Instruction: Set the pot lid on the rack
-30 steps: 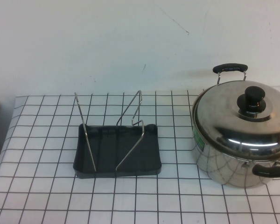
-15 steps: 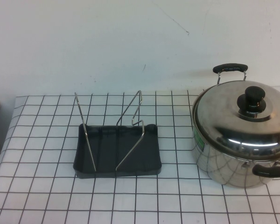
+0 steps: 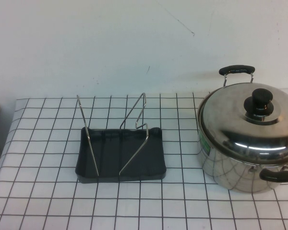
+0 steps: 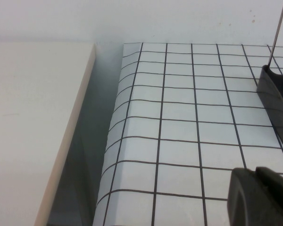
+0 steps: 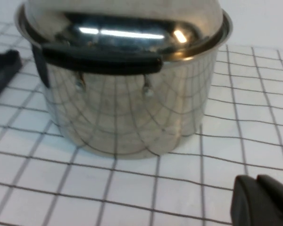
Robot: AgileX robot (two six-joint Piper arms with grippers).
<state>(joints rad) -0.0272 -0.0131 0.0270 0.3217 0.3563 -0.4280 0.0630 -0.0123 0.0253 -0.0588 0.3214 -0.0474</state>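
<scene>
The robot's right gripper needs to next move to the black knob (image 3: 261,99) on top of the pot lid and close there.
The pot lid (image 3: 240,122), shiny domed steel with a black knob (image 3: 261,101), sits on the steel pot (image 3: 225,167) at the table's right. The rack (image 3: 110,155), a dark grey tray with upright wire loops (image 3: 137,117), stands empty at the middle left. Neither gripper shows in the high view. In the right wrist view my right gripper (image 5: 256,179) is shut and empty, low over the cloth in front of the pot (image 5: 127,108) and lid (image 5: 122,21). In the left wrist view my left gripper (image 4: 255,172) is shut and empty near the rack's corner (image 4: 276,103).
The checked tablecloth (image 3: 48,143) drops off at the table's left edge (image 4: 111,155). A beige board (image 4: 33,117) lies beyond a gap to the left. The pot has black handles at back (image 3: 236,70) and front (image 3: 277,175). A white wall rises behind.
</scene>
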